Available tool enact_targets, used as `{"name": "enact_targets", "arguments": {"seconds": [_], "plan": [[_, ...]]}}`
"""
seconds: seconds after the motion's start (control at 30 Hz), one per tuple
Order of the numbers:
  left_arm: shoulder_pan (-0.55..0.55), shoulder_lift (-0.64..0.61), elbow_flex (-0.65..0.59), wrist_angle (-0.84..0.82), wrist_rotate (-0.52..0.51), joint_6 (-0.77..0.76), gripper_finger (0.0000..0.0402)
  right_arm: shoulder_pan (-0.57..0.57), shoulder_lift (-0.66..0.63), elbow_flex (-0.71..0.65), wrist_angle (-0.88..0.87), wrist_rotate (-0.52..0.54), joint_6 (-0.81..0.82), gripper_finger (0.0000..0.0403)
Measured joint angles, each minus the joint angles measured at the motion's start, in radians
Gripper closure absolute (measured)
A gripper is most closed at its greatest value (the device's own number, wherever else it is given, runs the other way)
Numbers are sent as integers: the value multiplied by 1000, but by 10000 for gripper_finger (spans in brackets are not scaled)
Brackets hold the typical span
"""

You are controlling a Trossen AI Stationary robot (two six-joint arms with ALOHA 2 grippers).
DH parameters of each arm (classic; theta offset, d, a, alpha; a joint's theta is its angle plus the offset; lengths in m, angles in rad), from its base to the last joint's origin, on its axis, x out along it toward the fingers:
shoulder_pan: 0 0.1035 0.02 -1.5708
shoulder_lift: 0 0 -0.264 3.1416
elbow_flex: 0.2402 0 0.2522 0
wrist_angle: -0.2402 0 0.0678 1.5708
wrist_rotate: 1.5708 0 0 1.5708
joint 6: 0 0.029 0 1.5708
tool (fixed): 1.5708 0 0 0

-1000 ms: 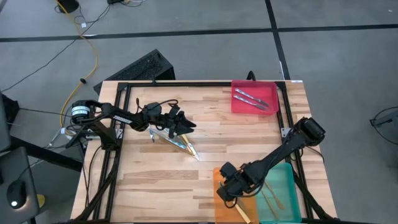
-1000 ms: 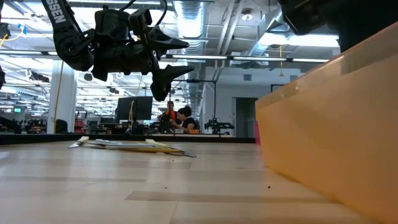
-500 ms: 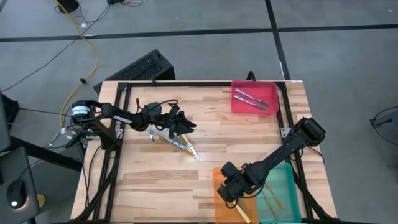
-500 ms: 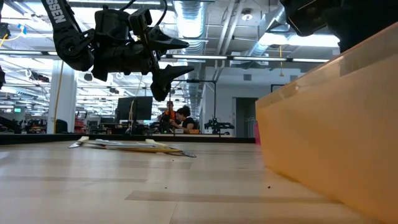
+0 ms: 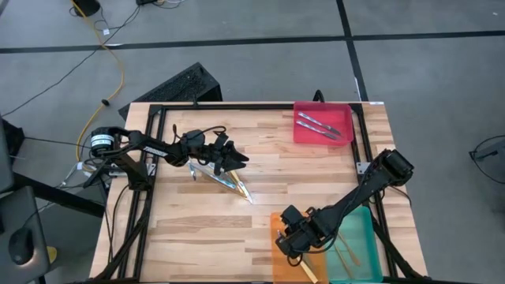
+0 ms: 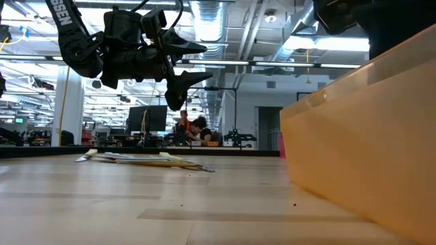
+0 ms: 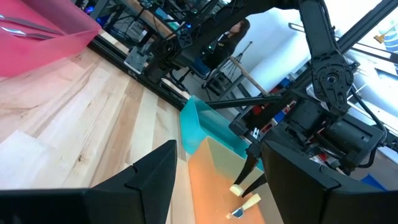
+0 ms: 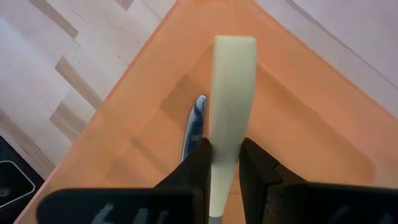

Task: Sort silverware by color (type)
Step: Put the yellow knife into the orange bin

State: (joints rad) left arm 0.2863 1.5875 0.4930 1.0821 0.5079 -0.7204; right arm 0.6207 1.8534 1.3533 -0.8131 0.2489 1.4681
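Note:
The pale-yellow utensil will go down from my right gripper onto the bottom of the orange tray, where I need to set it beside the silver utensil end (image 5: 297, 241) (image 8: 227, 205).
A pile of silverware (image 5: 229, 180) with yellow, blue and tan handles lies flat on the wooden table; it also shows in the low view (image 6: 146, 160). My left gripper (image 5: 237, 162) hovers open and empty just above the pile, as the low view (image 6: 194, 71) shows. My right gripper (image 5: 293, 244) is over the orange tray (image 5: 280, 260) and is shut on a utensil with a pale-yellow handle (image 8: 233, 93). A silver utensil end (image 8: 194, 127) lies on the tray floor beneath it. My right gripper pinches the pale-yellow handle at its narrow part (image 8: 225, 163) between its two fingers. The fingers (image 8: 198, 163) lie along the handle, whose broad end sticks out past the fingertips over the orange tray floor. Whether that end touches the tray, I cannot tell.
A teal tray (image 5: 361, 229) with tan utensils stands right of the orange tray. A red tray (image 5: 304, 134) at the far right holds two silver utensils. The orange tray's wall (image 6: 368, 136) fills the low view's right side. A black frame (image 5: 237, 106) borders the table.

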Motion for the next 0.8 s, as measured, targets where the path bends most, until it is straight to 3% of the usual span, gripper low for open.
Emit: {"name": "enact_targets", "arguments": {"seconds": [0.27,0.8], "plan": [[0,0,0,0,0,0,184,0,-1,-81,118,7,2,337],[0,0,0,1,-19,-2,184,1,29,-81,115,-5,-10,336]]}}
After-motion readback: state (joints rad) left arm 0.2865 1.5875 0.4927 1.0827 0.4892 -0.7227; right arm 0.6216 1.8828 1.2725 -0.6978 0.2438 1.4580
